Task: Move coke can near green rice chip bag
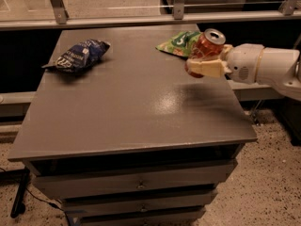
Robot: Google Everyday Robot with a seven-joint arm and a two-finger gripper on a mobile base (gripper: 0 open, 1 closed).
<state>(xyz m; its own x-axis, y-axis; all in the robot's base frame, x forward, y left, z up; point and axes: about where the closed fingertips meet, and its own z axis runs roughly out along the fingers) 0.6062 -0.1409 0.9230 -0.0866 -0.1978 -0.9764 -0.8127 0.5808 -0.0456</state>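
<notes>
Next, my gripper releases the coke can close to the table's side edge [214,75], next to the green rice chip bag. The can is now held tilted above the table.
The coke can [206,47], red with a silver top, is held tilted above the table's right side. My gripper [205,66] comes in from the right on a white arm and is shut on the can, its cream fingers [209,68] wrapped around the lower part. The green rice chip bag [178,42] lies flat on the table at the back right, just behind and left of the can; the can hides its right end.
A dark blue chip bag [78,55] lies at the table's back left. The grey table [127,107] has drawers below its front edge. A metal rail and glass panel run behind the table.
</notes>
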